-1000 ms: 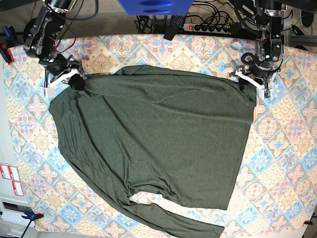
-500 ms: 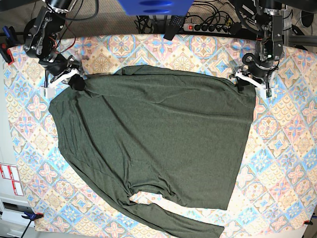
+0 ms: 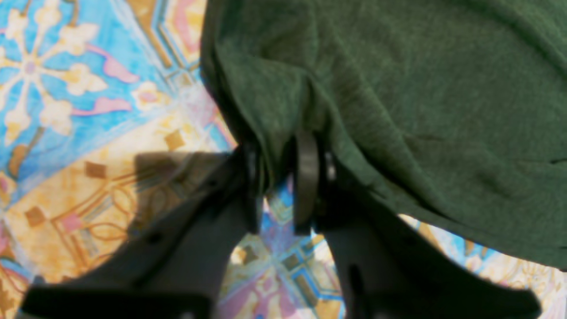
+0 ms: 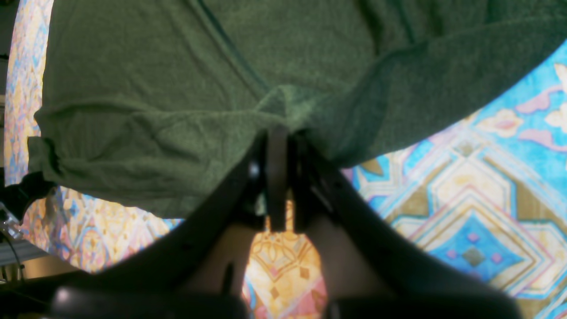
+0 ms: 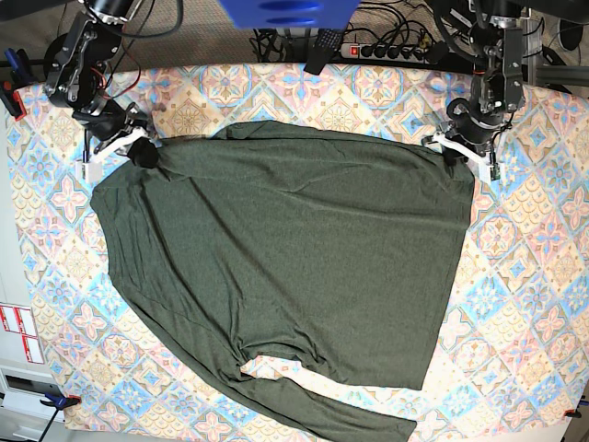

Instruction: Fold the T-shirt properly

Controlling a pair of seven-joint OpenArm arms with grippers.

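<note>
The T-shirt's bunched corner is pinched by just its narrow end in my left gripper, so that gripper should open and take the T-shirt's fold further in before (image 3: 271,103) both grippers lift.
The T-shirt (image 5: 294,258), dark heather green, lies spread flat on the patterned tablecloth with one long sleeve folded along its near edge. In the base view my left gripper (image 5: 454,153) sits at the shirt's far right corner. The left wrist view shows my left gripper (image 3: 278,177) with its black fingers (image 3: 306,177) pinched on a fold of the T-shirt (image 3: 421,110). My right gripper (image 5: 143,153) is at the far left corner. The right wrist view shows my right gripper (image 4: 278,186) shut tight on a bunched edge of the T-shirt (image 4: 177,88).
The tablecloth (image 5: 534,276) covers the whole table and shows around the shirt on every side. A power strip (image 5: 386,51) and cables lie beyond the far edge, beside a blue object (image 5: 287,11). A clamp (image 5: 57,401) grips the near left corner.
My left gripper has shifted slightly inward onto the shirt's far right corner and has shut on the fabric. The right gripper and the rest of the shirt have not moved.
</note>
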